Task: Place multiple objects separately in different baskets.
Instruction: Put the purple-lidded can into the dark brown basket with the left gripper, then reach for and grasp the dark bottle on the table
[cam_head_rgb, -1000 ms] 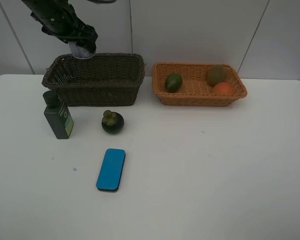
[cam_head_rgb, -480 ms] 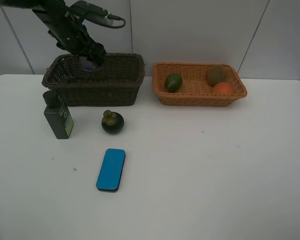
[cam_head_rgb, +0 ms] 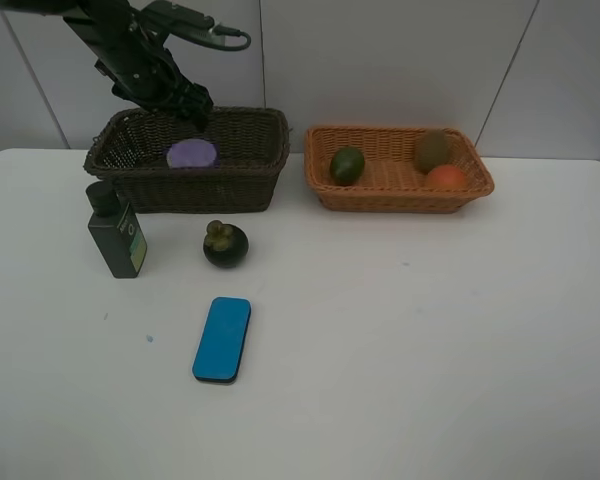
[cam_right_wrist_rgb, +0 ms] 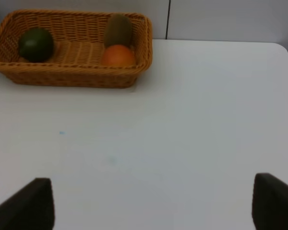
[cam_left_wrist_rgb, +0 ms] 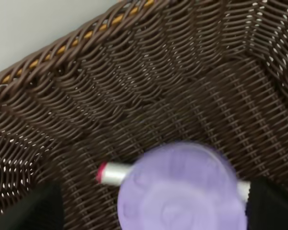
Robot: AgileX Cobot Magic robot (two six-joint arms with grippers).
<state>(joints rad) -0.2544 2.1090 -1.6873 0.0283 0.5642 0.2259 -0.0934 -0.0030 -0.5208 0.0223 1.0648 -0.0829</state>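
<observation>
The robot's left gripper should next move to the dark green bottle beside the dark brown basket and grip the bottle's upper part (cam_head_rgb: 110,217).
The purple-lidded tub (cam_head_rgb: 192,153) lies loose inside the dark brown basket (cam_head_rgb: 185,187). My left gripper (cam_head_rgb: 188,100) hangs open just above the basket's back rim. In the left wrist view the tub (cam_left_wrist_rgb: 182,189) rests on the white marker (cam_left_wrist_rgb: 113,172) on the basket floor (cam_left_wrist_rgb: 134,72), between my spread fingertips (cam_left_wrist_rgb: 33,206). On the table stand the dark green bottle (cam_head_rgb: 117,231), the mangosteen (cam_head_rgb: 225,243) and the blue eraser (cam_head_rgb: 222,338). The orange-tan basket (cam_head_rgb: 400,197) holds the green fruit (cam_head_rgb: 347,165), kiwi (cam_head_rgb: 432,150) and peach (cam_head_rgb: 445,177). My right gripper (cam_right_wrist_rgb: 151,206) is open over bare table.
The right wrist view shows the orange-tan basket (cam_right_wrist_rgb: 72,76) ahead with green fruit (cam_right_wrist_rgb: 36,44), kiwi (cam_right_wrist_rgb: 118,29) and peach (cam_right_wrist_rgb: 118,55). A grey panelled wall (cam_head_rgb: 380,60) runs behind both baskets. The bottle stands close to the dark basket's front left corner.
The tub was held in my left gripper over the dark basket; it now lies free inside the basket, and the jaws stand apart above it.
</observation>
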